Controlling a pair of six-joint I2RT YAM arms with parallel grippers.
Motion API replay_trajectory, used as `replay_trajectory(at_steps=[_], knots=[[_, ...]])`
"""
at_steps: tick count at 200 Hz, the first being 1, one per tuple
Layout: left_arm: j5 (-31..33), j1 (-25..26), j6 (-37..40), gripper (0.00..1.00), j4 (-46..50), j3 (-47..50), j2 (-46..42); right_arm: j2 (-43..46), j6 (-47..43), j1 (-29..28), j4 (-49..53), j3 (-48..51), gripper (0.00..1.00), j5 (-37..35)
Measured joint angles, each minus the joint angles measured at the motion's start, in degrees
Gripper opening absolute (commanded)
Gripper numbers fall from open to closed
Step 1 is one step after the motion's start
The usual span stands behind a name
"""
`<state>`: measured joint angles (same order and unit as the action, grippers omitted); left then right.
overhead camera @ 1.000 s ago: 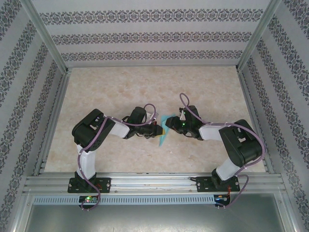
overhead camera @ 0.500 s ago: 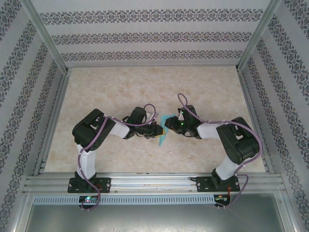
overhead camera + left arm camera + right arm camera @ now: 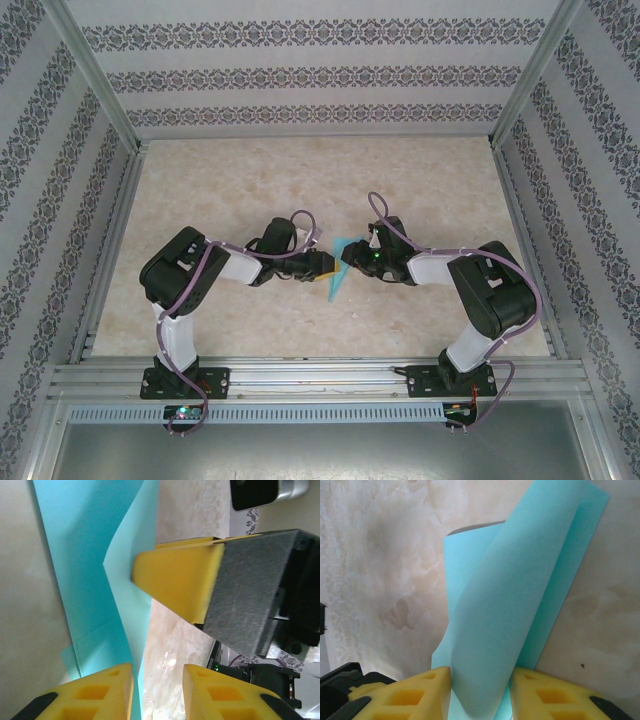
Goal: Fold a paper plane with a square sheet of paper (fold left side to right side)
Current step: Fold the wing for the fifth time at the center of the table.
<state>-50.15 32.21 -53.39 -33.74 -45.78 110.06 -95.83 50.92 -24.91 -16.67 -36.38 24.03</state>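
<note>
Next, I shift my left gripper over the paper and close it at the flap, as the paper's flap's raised edge (image 3: 134, 617) runs beside one finger, in the gap between that gripper's open fingers.
The light turquoise sheet of paper (image 3: 337, 275) lies at the table's middle, folded into a slim pointed shape. One flap stands up from it, curled (image 3: 520, 595). My left gripper (image 3: 325, 264) is at the paper's left edge with its jaws open. The paper's raised edge (image 3: 85, 555) runs beside the left finger (image 3: 107, 690), and bare table shows between the two fingers. My right gripper (image 3: 347, 256) faces it from the right. Its jaws are open, and the curled flap rises between its fingers (image 3: 410, 695). One yellow finger of the right gripper (image 3: 175, 587) rests on the paper in the left wrist view.
The marble-patterned tabletop (image 3: 300, 190) stretches behind the arms. Patterned walls with metal posts (image 3: 100, 90) close in the left, right and back. A metal rail (image 3: 320, 378) runs along the near edge.
My left gripper's jaws have opened from shut, and its arm has shifted slightly left. The right gripper crept a little to the left and then held still.
</note>
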Motion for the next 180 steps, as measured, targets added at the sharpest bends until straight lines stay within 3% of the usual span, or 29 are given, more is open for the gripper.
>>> replay_trajectory(at_steps=[39,113,180], knots=[[0.0,-0.3,0.5,0.30,1.5,-1.3,0.6,0.0,0.0,0.0,0.2,-0.1,0.38,0.0],[0.4,-0.4,2.5,0.10,4.4,-4.1,3.8,-0.1,0.0,0.0,0.6,-0.3,0.38,0.0],[2.0,-0.8,5.6,0.06,7.9,-4.4,3.8,-0.2,-0.1,0.0,1.9,-1.0,0.38,0.0]])
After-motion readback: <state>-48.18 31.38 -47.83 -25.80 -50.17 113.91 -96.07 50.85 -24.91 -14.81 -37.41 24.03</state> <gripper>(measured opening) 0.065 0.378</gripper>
